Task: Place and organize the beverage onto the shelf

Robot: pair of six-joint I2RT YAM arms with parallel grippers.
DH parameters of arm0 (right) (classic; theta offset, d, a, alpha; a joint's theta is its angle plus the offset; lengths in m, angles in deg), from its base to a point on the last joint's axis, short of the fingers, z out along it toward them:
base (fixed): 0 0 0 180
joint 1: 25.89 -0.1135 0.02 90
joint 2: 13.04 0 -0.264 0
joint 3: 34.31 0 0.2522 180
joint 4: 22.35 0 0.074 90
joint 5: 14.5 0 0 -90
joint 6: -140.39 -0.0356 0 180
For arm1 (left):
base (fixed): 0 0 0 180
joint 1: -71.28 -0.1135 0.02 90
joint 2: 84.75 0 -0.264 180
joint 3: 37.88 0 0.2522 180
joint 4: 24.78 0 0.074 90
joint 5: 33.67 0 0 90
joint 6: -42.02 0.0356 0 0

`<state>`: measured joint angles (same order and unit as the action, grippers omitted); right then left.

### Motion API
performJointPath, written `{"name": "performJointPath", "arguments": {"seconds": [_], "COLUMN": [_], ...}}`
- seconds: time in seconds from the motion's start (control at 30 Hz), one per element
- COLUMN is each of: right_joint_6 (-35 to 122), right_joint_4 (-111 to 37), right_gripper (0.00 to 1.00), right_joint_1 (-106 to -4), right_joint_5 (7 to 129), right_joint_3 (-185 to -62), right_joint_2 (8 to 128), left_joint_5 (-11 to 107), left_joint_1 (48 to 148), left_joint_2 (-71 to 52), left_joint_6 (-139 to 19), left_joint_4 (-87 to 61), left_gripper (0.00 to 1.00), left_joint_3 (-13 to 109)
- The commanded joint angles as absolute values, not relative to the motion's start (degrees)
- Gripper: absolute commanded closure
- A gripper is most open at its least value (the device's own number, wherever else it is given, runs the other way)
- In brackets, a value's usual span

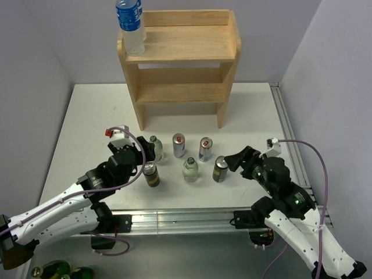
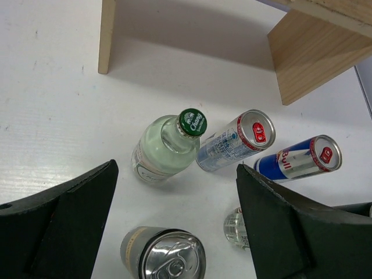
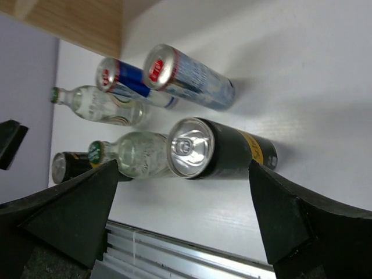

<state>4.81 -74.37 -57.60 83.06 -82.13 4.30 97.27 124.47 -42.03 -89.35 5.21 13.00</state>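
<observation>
Next, I close my right gripper around the black can's body [image 1: 220, 171] [image 3: 229, 152], a little below the can's silver top, beside the clear bottle.
The two-tier wooden shelf [image 1: 180, 64] stands at the back, with a blue-labelled water bottle [image 1: 131, 26] on its top tier at the left. Six drinks stand on the table: a green-capped bottle [image 1: 156, 148], a silver can [image 1: 178, 145], a Red Bull can [image 1: 205, 149], a dark can [image 1: 151, 174], a clear bottle [image 1: 190, 169] and a black can [image 1: 220, 169]. My left gripper [image 1: 146, 156] is open and empty, over the dark can [image 2: 165, 256] and near the green-capped bottle [image 2: 165, 148]. My right gripper [image 1: 235, 160] is open and empty, just right of the black can [image 3: 221, 150].
An aluminium rail [image 1: 192, 220] runs along the table's near edge, and another [image 1: 288, 128] runs along the right side. Grey walls close in the left, back and right. More bottles [image 1: 58, 270] lie below the table at the bottom left.
</observation>
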Motion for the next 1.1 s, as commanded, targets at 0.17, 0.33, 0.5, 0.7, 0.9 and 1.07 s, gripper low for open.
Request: {"name": "performJointPath", "arguments": {"seconds": [0.17,0.33,0.5,0.7,0.9,1.07], "right_joint_6": [-3.31,-5.15,-11.02,-16.23,-17.72,-16.59], "right_joint_4": [-82.34,-80.16,-78.82,-80.94,-78.74,-75.59], "right_gripper": [0.00,0.00,0.00,0.00,0.00,0.00], "right_joint_1": [-60.08,-63.85,-76.82,-88.64,-88.82,-88.82], "right_joint_5": [85.61,87.46,96.92,108.45,113.46,118.57], "right_joint_3": [-83.14,-81.38,-81.81,-84.63,-81.64,-79.80], "right_joint_2": [10.16,14.37,21.13,31.77,33.27,35.73], "left_joint_5": [98.07,97.46,98.25,98.33,98.51,98.16], "left_joint_1": [125.68,125.95,126.30,126.48,126.56,126.56], "left_joint_2": [-38.96,-38.43,-37.73,-38.69,-39.92,-40.10], "left_joint_6": [-89.73,-89.73,-89.82,-89.90,-89.55,-89.64], "left_joint_4": [0.85,-0.64,-0.73,-1.35,-2.66,-5.30], "left_gripper": [0.11,0.11,0.11,0.11,0.11,0.10], "left_joint_3": [13.85,13.58,13.76,13.23,11.57,9.72]}}
